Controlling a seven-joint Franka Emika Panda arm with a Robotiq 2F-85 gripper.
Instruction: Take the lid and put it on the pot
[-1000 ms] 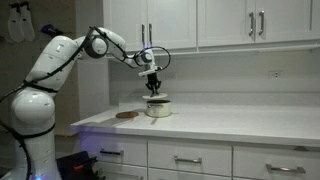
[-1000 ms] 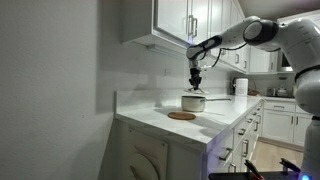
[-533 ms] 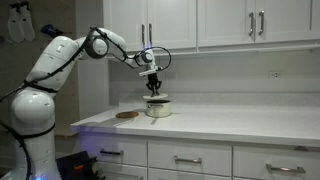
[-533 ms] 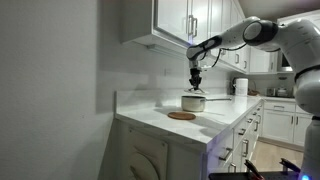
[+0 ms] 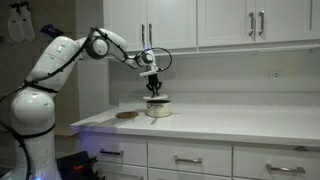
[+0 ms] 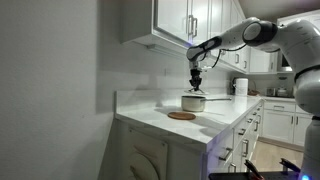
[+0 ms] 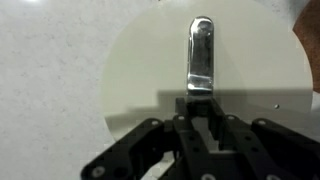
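Observation:
The lid, which is still held just above the pot now, will be set free by my gripper on the pale cream pot's rim [image 5: 159,101], lying flat over the pot's opening, beside the brownish mat.
The pale cream pot [image 5: 157,109] stands on the white counter; it also shows in an exterior view [image 6: 193,104]. The lid [image 7: 140,70] fills the wrist view, a cream disc with a shiny metal handle [image 7: 201,50] in its middle. It is held just above the pot's rim. My gripper [image 7: 201,105] points straight down over the pot in both exterior views [image 5: 153,91] [image 6: 196,86]. Its fingers are closed on the near end of the lid's handle.
A flat brownish round mat [image 5: 126,115] lies on the counter beside the pot, also in an exterior view [image 6: 181,116]. Wall cabinets [image 5: 200,22] hang above. A white roll [image 6: 240,86] stands further along the counter. The counter edge [image 5: 180,138] runs in front.

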